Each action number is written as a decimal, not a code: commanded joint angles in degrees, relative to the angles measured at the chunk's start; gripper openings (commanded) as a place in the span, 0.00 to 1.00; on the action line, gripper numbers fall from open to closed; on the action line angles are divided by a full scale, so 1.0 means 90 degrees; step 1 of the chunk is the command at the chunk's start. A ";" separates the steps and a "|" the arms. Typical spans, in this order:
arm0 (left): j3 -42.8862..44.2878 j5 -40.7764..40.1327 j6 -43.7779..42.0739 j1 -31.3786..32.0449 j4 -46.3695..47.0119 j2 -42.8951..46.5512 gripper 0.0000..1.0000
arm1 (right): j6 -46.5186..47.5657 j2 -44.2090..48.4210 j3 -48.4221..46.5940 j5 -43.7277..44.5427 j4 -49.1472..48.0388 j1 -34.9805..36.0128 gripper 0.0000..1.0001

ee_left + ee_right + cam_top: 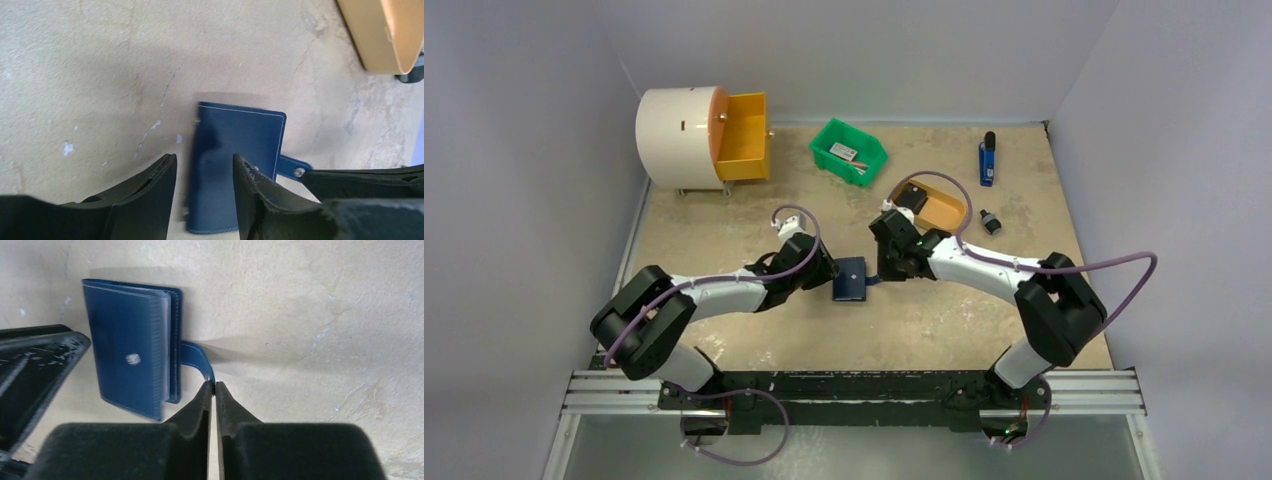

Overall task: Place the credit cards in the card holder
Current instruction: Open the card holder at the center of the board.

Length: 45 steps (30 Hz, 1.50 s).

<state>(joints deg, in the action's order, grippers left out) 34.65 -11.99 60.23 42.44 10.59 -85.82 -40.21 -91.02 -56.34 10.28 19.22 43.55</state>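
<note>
My right gripper is holding the snap tab only by its tip, so it should take the tab nearer the card holder (192,353) before my left gripper opens the cover.
The navy-blue card holder (850,279) lies folded on the tan table between my two grippers. It also shows in the left wrist view (240,135) and in the right wrist view (125,355), where its light stud (132,358) faces up. My right gripper (214,385) is shut on the end of its snap tab (195,357), just right of the holder (882,272). My left gripper (204,159) is open and straddles the holder's left edge from above (824,272). A light card-like piece (843,151) lies in the green bin; no other card shows.
A white drum with an orange drawer (744,135) stands at the back left. A green bin (871,158) is at the back middle. A tan tray (944,210) holds a flat black square piece (911,197). A blue-and-black tool (987,160) and a small black object (990,222) lie at the right.
</note>
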 commanded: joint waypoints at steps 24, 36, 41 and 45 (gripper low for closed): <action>0.0011 -0.0267 -0.0262 -0.0031 -0.1145 0.0937 0.60 | 0.0027 0.0032 0.0255 -0.1398 -0.1202 -0.0427 0.60; -0.0039 -0.0185 -0.0268 -0.0036 -0.1019 0.0952 0.57 | -0.0014 -0.0177 0.0263 -0.0929 -0.1003 -0.0478 0.25; -0.0127 0.0159 -0.0416 -0.0022 -0.0625 0.1120 0.57 | 0.0106 0.0018 0.0256 -0.0948 -0.0985 -0.0493 0.00; -0.0133 0.0393 -0.0638 -0.0009 -0.0408 0.1249 0.62 | 0.0501 0.0649 0.0378 -0.0826 -0.1087 -0.0484 0.00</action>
<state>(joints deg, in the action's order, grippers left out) 33.47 -11.07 57.43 42.39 1.76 -77.17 -39.35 -92.05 -52.51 0.95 10.39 39.31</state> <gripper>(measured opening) 0.598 0.024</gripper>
